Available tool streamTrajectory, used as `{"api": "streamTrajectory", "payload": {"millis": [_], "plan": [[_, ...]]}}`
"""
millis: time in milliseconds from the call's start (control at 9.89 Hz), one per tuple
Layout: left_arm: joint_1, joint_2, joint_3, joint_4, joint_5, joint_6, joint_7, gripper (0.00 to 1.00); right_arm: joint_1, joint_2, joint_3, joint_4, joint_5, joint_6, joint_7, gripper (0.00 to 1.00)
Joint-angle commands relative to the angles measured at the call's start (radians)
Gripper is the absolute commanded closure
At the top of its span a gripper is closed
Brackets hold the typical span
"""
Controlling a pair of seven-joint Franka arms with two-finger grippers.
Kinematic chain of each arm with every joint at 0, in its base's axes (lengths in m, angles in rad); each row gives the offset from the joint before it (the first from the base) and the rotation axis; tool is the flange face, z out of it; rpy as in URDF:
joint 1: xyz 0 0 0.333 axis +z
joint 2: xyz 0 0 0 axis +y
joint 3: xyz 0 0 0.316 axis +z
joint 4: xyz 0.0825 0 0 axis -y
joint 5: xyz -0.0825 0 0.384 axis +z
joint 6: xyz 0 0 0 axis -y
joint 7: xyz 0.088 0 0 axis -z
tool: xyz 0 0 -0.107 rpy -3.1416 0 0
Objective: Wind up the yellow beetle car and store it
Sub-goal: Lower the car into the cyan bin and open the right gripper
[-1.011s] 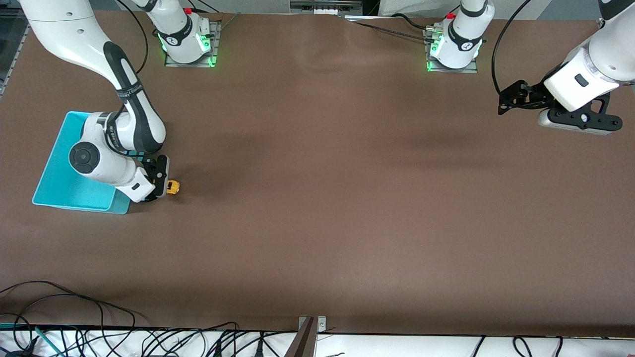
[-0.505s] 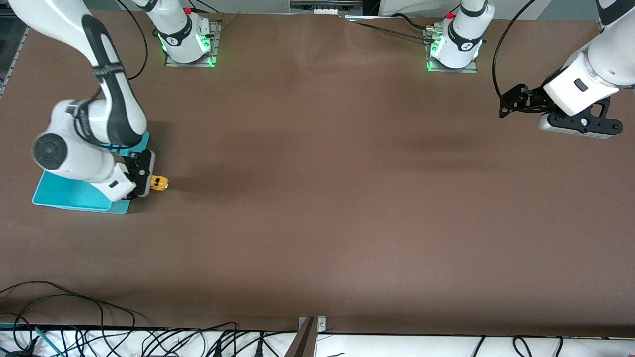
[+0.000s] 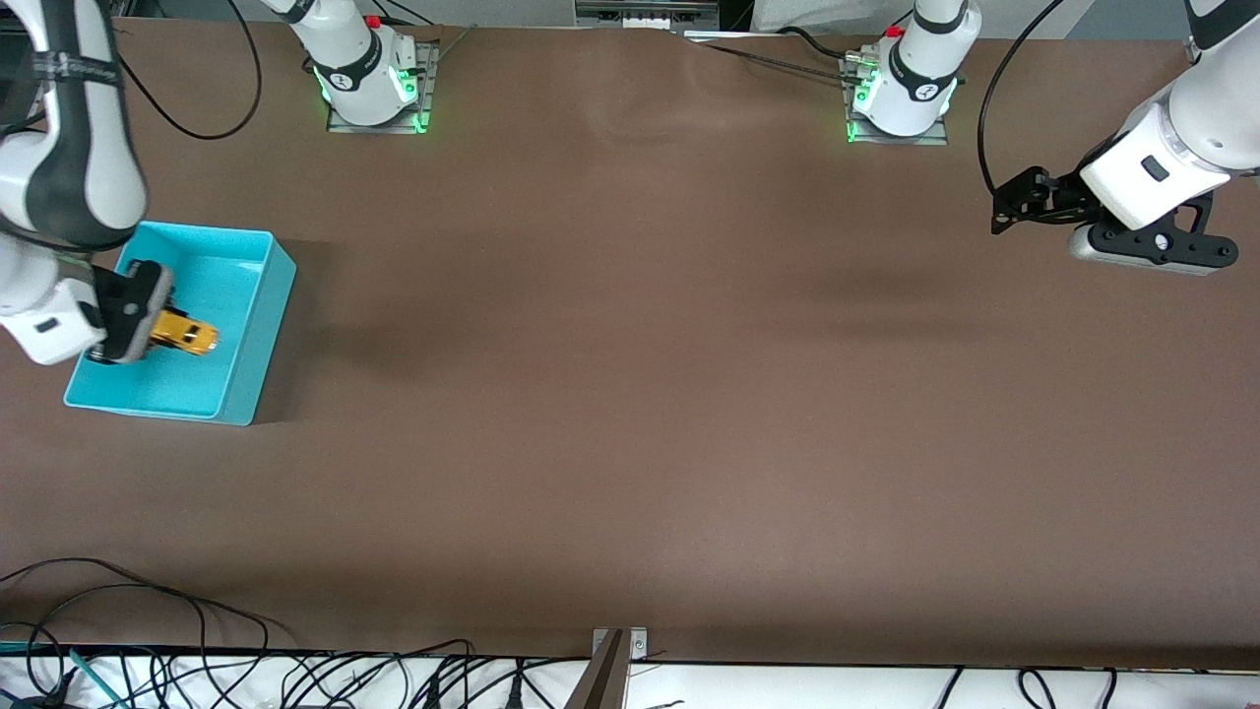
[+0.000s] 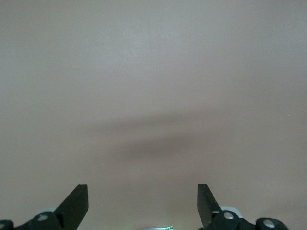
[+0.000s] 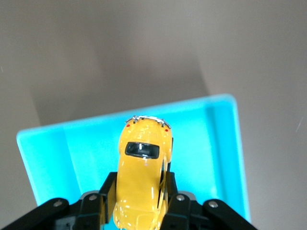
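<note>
The yellow beetle car will go down from my right gripper on the turquoise bin's bottom near its side [image 3: 212, 326] [image 5: 136, 158] facing the open table.
The yellow beetle car [image 3: 184, 336] [image 5: 142, 176] hangs in the air over the inside of a turquoise bin [image 3: 258, 300] [image 5: 72, 153] at the right arm's end of the table. My right gripper [image 3: 146, 330] [image 5: 139, 199] is shut on the car's sides, its black fingers [image 5: 106, 191] pressed against the body. The car's chrome bumper end points away from the wrist. My left gripper [image 3: 1006, 209] [image 4: 143, 203] waits open above bare table at the left arm's end, nothing between its fingers.
The two arm bases [image 3: 369, 79] [image 3: 901, 89] stand along the table's edge farthest from the front camera. Cables [image 3: 148, 660] lie along the nearest edge. Brown tabletop [image 3: 630, 374] stretches between the bin and the left arm.
My right gripper has lifted the car off the table beside the bin and carried it over the bin's wall to above its inside. The left arm has barely moved.
</note>
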State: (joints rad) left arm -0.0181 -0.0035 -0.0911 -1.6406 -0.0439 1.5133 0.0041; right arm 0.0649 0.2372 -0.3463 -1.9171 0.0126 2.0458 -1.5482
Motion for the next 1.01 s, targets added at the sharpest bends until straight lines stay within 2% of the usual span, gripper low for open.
{"api": "streamTrajectory", "payload": {"millis": [0, 202, 404, 910], "plan": [[-0.011, 0.013, 0.005, 0.028, 0.021, -0.008, -0.016, 0.0, -0.011, 0.013, -0.049, -0.123, 0.013, 0.158, -0.015, 1.0], [-0.011, 0.013, 0.005, 0.028, 0.021, -0.01, -0.016, 0.0, -0.023, 0.037, -0.049, -0.201, 0.045, 0.275, -0.056, 1.0], [-0.011, 0.014, 0.005, 0.028, 0.021, -0.01, -0.013, 0.0, -0.034, 0.132, -0.049, -0.2, 0.204, 0.316, -0.204, 1.0], [-0.014, 0.014, 0.004, 0.028, 0.022, -0.01, -0.013, 0.0, -0.062, 0.215, -0.049, -0.194, 0.225, 0.35, -0.225, 1.0]]}}
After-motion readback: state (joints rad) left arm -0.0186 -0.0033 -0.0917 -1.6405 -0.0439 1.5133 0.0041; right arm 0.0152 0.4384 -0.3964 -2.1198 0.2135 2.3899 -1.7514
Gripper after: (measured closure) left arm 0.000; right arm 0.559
